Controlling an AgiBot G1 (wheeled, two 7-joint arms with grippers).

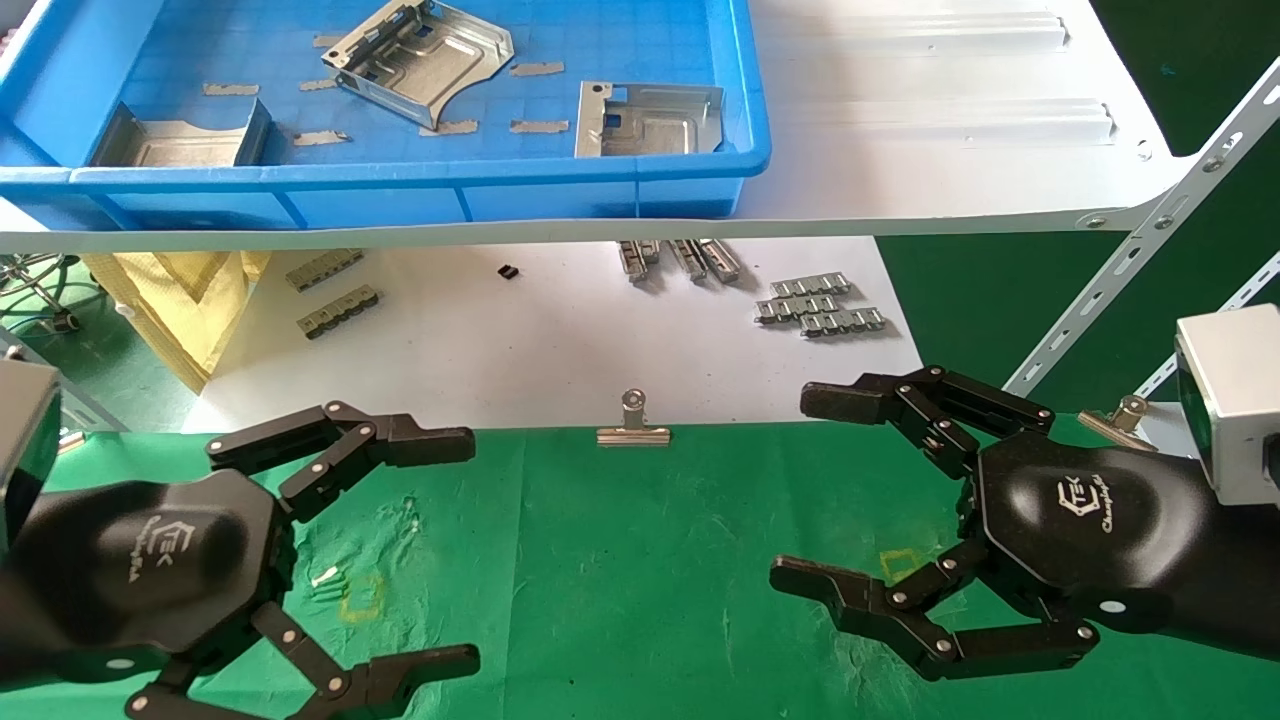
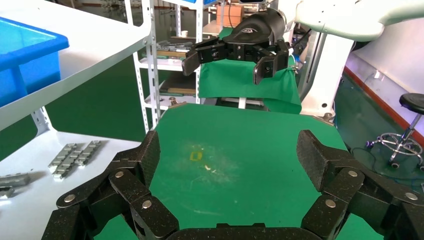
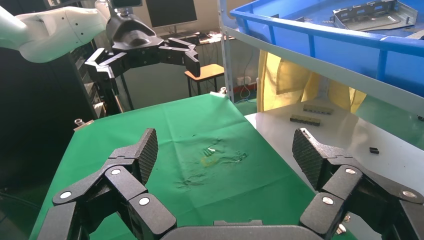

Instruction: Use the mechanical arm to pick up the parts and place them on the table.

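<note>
I need to close my left gripper on the straight, narrow side with holes (image 1: 374,30) of the middle part that sits tilted in the blue tray.
Three silvery stamped parts lie in the blue tray (image 1: 600,185) on the white shelf: one at its left front (image 1: 180,140), one tilted in the middle (image 1: 425,55), one at the right (image 1: 650,120). The middle part (image 3: 372,12) also shows in the right wrist view. My left gripper (image 1: 455,550) hovers open over the green table (image 1: 640,560) at the near left, nothing between its fingers. My right gripper (image 1: 815,490) hovers open over the table's right side, also empty. Each wrist view shows its own gripper (image 2: 227,160) (image 3: 225,155) open above bare cloth.
A silver binder clip (image 1: 633,425) holds the cloth's far edge; another (image 1: 1120,418) sits at the right. Small grey ridged strips (image 1: 820,305) (image 1: 330,295) lie on the white lower surface. Slanted white shelf struts (image 1: 1150,220) stand at the right. Yellow square outlines (image 1: 362,598) mark the cloth.
</note>
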